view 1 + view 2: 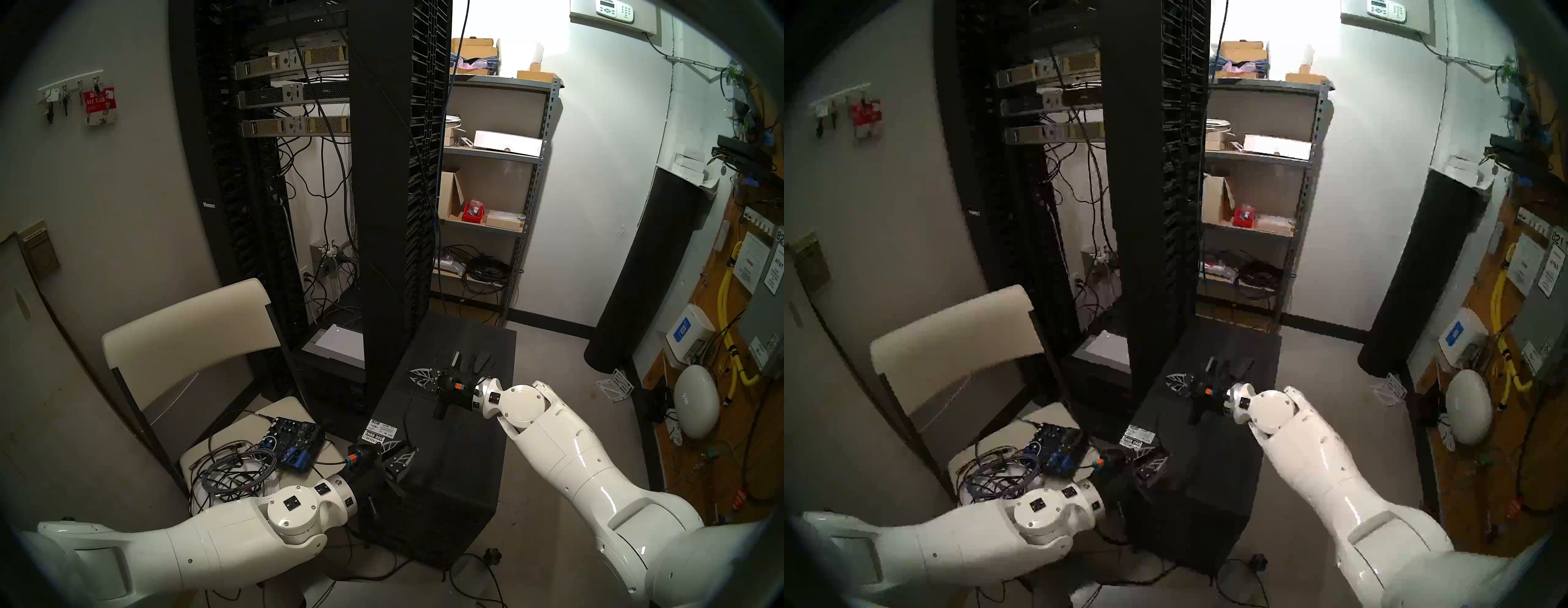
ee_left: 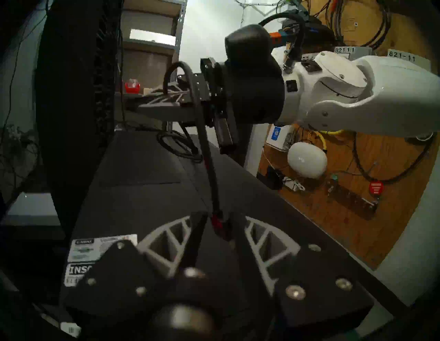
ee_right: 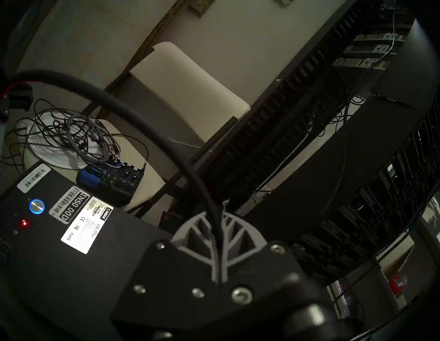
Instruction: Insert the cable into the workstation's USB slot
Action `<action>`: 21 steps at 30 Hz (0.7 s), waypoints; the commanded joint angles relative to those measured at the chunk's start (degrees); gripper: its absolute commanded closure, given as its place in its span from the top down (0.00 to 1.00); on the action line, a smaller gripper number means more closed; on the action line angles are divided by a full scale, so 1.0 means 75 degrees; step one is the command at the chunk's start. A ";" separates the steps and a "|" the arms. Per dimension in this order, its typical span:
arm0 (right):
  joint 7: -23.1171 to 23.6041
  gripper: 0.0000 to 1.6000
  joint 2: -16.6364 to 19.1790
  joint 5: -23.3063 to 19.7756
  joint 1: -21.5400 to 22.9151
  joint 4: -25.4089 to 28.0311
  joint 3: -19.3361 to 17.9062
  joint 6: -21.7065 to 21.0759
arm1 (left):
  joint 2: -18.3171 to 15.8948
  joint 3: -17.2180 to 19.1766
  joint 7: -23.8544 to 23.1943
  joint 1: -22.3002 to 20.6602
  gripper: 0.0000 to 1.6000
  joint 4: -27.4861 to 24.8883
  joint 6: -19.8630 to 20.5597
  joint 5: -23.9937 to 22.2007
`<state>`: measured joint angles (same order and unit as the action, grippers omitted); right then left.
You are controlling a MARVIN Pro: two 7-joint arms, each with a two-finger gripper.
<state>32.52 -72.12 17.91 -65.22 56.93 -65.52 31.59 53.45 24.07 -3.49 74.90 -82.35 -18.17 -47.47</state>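
The plug sits at a slant across my left gripper's fingers, so my left gripper will open, back away and close around the cable's end (image 2: 215, 209) in line with its fingers.
The workstation (image 1: 462, 458) is a black tower on the floor below me, with white barcode stickers (image 1: 379, 433), a red light (image 3: 24, 223) and a blue-ringed button (image 3: 37, 206) near its front edge. My right gripper (image 1: 409, 375) hovers over its top, shut on the thin black cable (image 1: 408, 416), which arcs out of the shut fingertips (image 3: 222, 207). The cable runs down to its small plug (image 2: 220, 225), which sits between the fingers of my left gripper (image 2: 217, 218). They flank it closely, but the dim view hides whether they press it. A loose coil (image 2: 178, 147) lies on the top. The USB slot is not discernible.
The tall black server rack (image 1: 390, 191) stands just behind the workstation's left side. At the left, a cream chair (image 1: 191, 339) holds an audio mixer (image 1: 292, 446) and tangled wires (image 1: 229, 471). A metal shelf (image 1: 488, 191) and a black column (image 1: 645, 276) stand at the back right.
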 commanded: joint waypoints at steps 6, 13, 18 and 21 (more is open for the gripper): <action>-0.0043 0.00 -0.0094 0.0044 0.0130 0.0152 0.0002 0.0100 | -0.0086 0.0278 -0.0768 -0.0263 0.59 -0.0439 0.1473 -0.1696; -0.0054 0.00 -0.0109 0.0083 0.0123 0.0167 0.0002 0.0138 | -0.0292 0.0483 -0.1295 -0.0417 1.00 -0.0769 0.2431 -0.2688; -0.0080 0.00 -0.0111 0.0125 0.0115 0.0188 -0.0004 0.0184 | -0.0727 0.0576 -0.1768 -0.0469 1.00 -0.1143 0.3229 -0.3527; -0.0123 0.00 -0.0106 0.0162 0.0101 0.0213 -0.0012 0.0232 | -0.1148 0.0565 -0.2081 -0.0505 1.00 -0.1388 0.3757 -0.4110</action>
<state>32.36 -72.49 18.87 -65.26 57.03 -65.53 32.38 50.08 27.42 -14.55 72.52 -88.35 4.04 -71.12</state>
